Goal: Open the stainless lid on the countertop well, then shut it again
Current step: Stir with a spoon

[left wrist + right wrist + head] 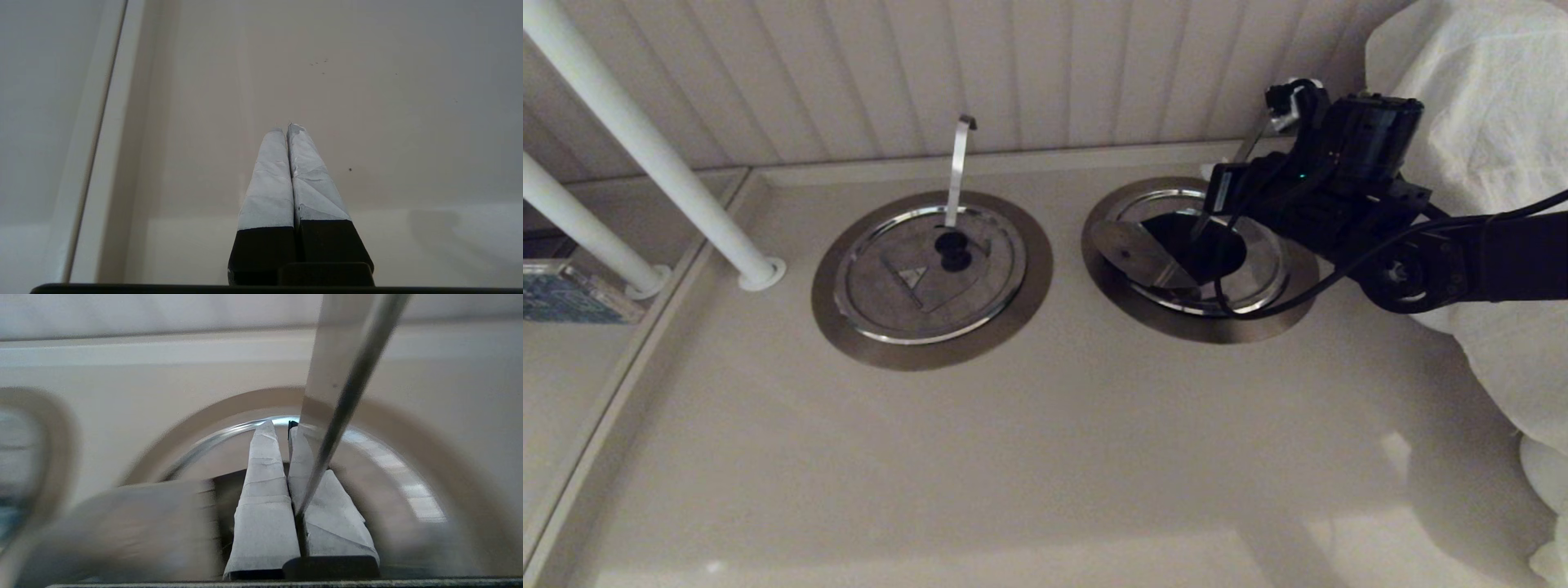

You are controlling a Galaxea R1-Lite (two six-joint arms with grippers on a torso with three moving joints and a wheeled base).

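Note:
The steel utensil will stay standing in the dark hole (1199, 233) beside the folded wedge as my right gripper lets go.
The stainless lid (1262, 286) sits in the right-hand countertop well (1286, 322). Its wedge section (1131, 253) is folded up and leans left, baring the dark hole (1196, 245). A flat steel utensil handle (1252, 139) rises at the lid's back. My right arm (1347, 188) reaches in over this lid from the right. In the right wrist view my right gripper (280, 426) is shut above the lid, with the utensil handle (347, 375) held between its fingers and the blurred wedge (122, 526) beside them. My left gripper (286, 128) is shut over bare beige counter.
A second steel lid (907, 282) with a black knob (953, 249) and its own handle (960, 163) lies closed in the left well. Two white poles (645, 155) stand at the far left. A white cloth-covered bulk (1486, 122) fills the right side.

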